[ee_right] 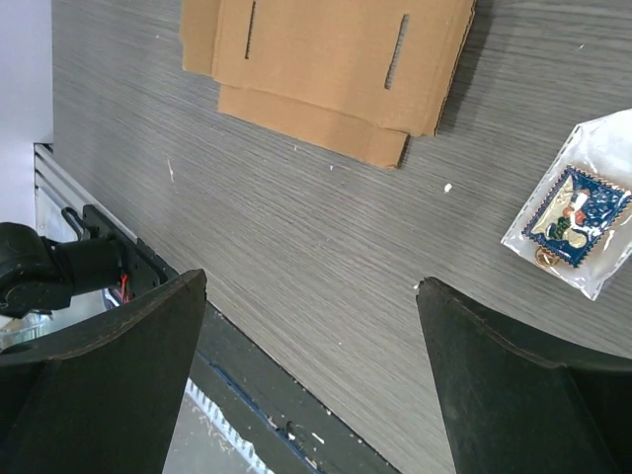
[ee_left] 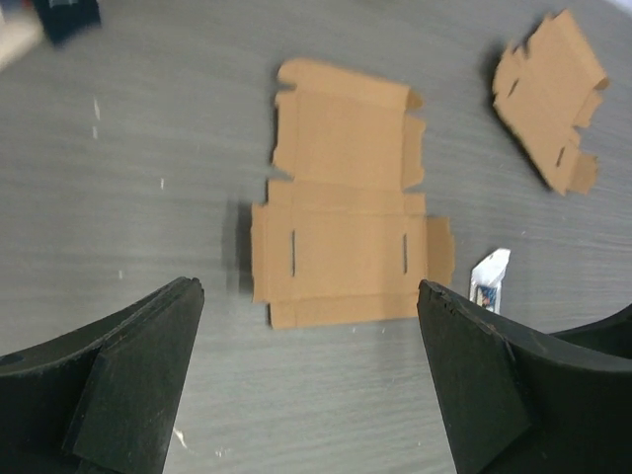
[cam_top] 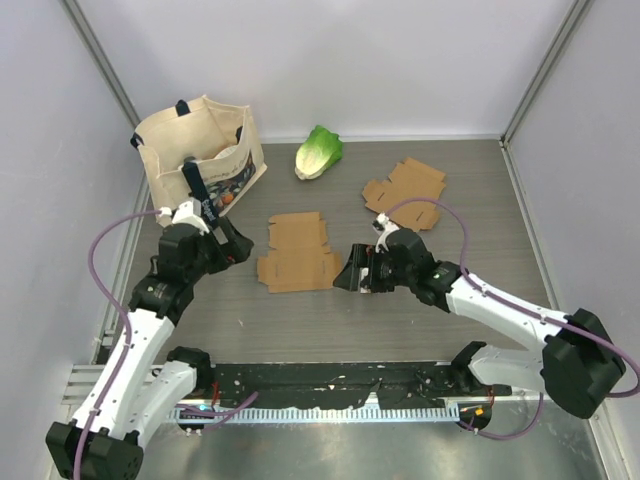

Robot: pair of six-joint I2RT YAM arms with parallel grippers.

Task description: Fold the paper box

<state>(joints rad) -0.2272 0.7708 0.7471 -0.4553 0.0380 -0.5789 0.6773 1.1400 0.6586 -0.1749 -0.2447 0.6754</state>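
Observation:
The robot's right gripper will next go to the near half of the paper box and grab its edge (cam_top: 340, 263) (ee_right: 461, 49) that faces the small plastic packet.
The paper box is a flat brown cardboard blank (cam_top: 298, 252) lying unfolded on the grey table, also seen in the left wrist view (ee_left: 346, 227) and at the top of the right wrist view (ee_right: 326, 69). My left gripper (cam_top: 238, 250) hovers just left of the blank, open, with nothing between its fingers (ee_left: 308, 290). Just right of the blank, my right gripper (cam_top: 346, 279) is also open and empty (ee_right: 311, 283), above bare table near the front edge. A second flat blank (cam_top: 405, 190) lies further back right (ee_left: 550, 99).
A canvas tote bag (cam_top: 200, 150) stands at the back left and a lettuce (cam_top: 318, 150) lies behind the blank. A small plastic packet (ee_right: 573, 217) lies by the blank's right corner (ee_left: 489, 278). The dark front rail (ee_right: 237, 380) runs along the table's near edge.

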